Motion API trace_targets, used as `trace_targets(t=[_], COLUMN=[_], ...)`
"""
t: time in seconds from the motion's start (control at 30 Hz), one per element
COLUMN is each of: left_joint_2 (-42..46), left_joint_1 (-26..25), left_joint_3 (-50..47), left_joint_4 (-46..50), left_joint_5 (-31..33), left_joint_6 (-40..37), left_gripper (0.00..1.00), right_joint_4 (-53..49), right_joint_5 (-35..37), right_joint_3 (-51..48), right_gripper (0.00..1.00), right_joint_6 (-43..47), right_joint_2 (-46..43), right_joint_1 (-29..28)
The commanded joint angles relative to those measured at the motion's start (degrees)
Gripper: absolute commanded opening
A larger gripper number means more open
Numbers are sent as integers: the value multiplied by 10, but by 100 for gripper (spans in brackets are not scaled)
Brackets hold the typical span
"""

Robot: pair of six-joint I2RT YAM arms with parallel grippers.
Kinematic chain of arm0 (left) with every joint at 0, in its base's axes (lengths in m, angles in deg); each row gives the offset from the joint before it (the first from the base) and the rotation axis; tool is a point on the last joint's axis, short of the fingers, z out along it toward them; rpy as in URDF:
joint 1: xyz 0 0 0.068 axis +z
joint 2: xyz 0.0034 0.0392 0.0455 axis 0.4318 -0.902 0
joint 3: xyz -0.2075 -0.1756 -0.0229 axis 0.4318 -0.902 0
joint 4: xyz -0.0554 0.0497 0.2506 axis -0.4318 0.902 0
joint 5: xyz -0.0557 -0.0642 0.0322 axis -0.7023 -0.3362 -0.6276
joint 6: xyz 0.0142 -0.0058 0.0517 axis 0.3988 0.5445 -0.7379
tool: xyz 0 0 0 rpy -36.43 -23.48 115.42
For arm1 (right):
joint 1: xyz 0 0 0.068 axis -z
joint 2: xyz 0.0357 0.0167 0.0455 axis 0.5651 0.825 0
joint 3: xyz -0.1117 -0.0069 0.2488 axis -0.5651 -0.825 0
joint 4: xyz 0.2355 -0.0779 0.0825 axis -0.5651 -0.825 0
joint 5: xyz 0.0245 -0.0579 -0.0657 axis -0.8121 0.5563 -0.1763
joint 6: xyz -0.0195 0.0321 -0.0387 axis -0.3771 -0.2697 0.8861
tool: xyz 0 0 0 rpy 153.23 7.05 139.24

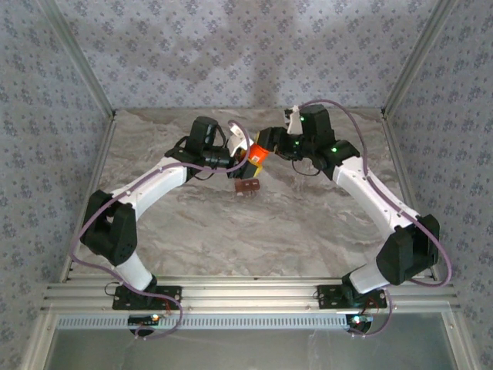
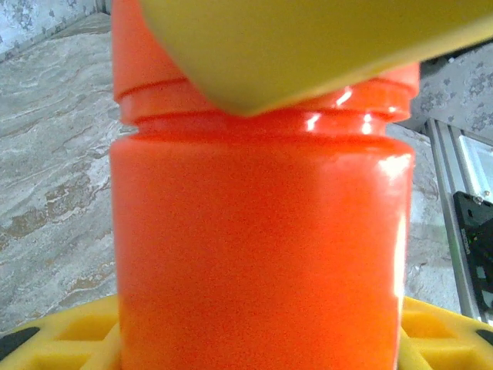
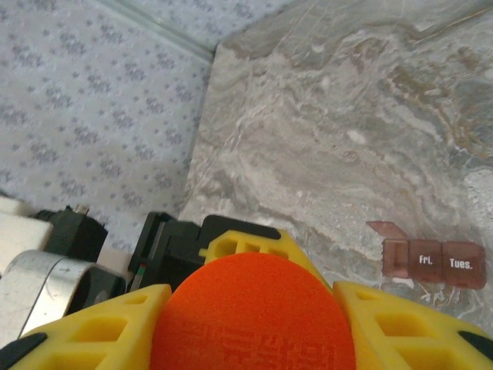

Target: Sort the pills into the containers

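Note:
Next, my right gripper opens, turns back and takes the cap squarely (image 3: 254, 316) for a new twist, because it slants across the orange cap that still sits on the bottle.
The bright orange bottle (image 1: 257, 157) hangs above the table's far middle, gripped from both sides. My left gripper (image 1: 243, 153) is shut on the bottle's body (image 2: 262, 231), its yellow fingers (image 2: 62, 339) showing at the bottom corners. From the other side my right gripper (image 1: 272, 146) is shut on the bottle's orange cap (image 3: 254, 316), with one yellow finger (image 2: 308, 46) crossing the top of the left wrist view. The containers (image 1: 246, 186), a dark reddish-brown strip, lie on the table just below the bottle. Labels "Fri." and "Tues." show on the strip (image 3: 435, 262), and its left lid stands open.
The marble table (image 1: 254, 231) is walled with patterned panels on three sides. An aluminium rail (image 1: 246, 297) runs along the near edge, where both arm bases are bolted. Purple cables loop beside each arm.

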Motion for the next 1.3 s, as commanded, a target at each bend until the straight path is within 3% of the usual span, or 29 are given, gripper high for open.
trace_targets(t=[0.0, 0.13, 0.2, 0.27, 0.33, 0.4, 0.53, 0.63, 0.7, 0.8, 1.1, 1.27], left_joint_2=[1, 11, 13, 13, 10, 6, -3, -4, 0, 2, 5, 13], left_joint_1=[3, 7, 11, 13, 13, 13, 14, 15, 17, 18, 20, 20], left_joint_3=[17, 11, 14, 18, 20, 22, 34, 44, 47, 57, 51, 35], left_joint_4=[7, 27, 45, 51, 54, 52, 67, 78, 77, 88, 100, 87], left_joint_5=[-12, -10, -10, -8, -7, -6, 5, 25, 38, 57, 71, 74], left_joint_6=[-36, -70, -78, -78, -76, -73, -76, -89, -100, -123, -164, -163], left_gripper=[0, 0, 0, 0, 0, 0, 0, 0, 0, 0, 0, 0], right_joint_4=[1, -51, -77, -63, -30, -23, -28, 3, -34, -121, -199, -258], right_joint_5=[-126, -294, -340, -353, -351, -340, -305, -253, -210, -178, -197, -180], right_joint_3=[25, 58, 69, 73, 73, 76, 70, 53, 69, 116, 199, 232], right_gripper=[41, 43, 43, 46, 54, 71, 82, 84, 83, 83, 85, 85], right_joint_6=[58, 213, 259, 246, 219, 204, 164, 74, 21, 25, 47, 102], right_joint_2=[5, 43, 62, 73, 77, 75, 64, 49, 51, 66, 131, 163], right_joint_1=[41, 89, 116, 133, 140, 136, 141, 149, 144, 131, 78, 65])
